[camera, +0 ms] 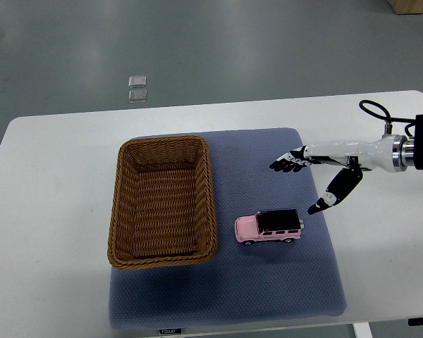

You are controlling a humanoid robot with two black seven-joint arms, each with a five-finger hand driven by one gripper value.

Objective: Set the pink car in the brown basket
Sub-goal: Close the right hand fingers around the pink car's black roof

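My right gripper needs to close on the rear half (289, 222) of the pink car, around the back of its black roof.
A pink toy car (268, 227) with a black roof lies on its wheels on the blue-grey mat (268, 289), nose pointing left. Left of it stands the brown wicker basket (163, 201), with nothing inside. My right hand (304, 182) comes in from the right edge and hovers above and to the right of the car, fingers spread and holding nothing. Its thumb points down toward the car's rear end without touching it. The left arm does not show.
The mat lies on a white table (49, 211). Two small clear squares (137, 88) sit on the grey floor beyond the table's far edge. A black cable (375, 111) loops at the right wrist.
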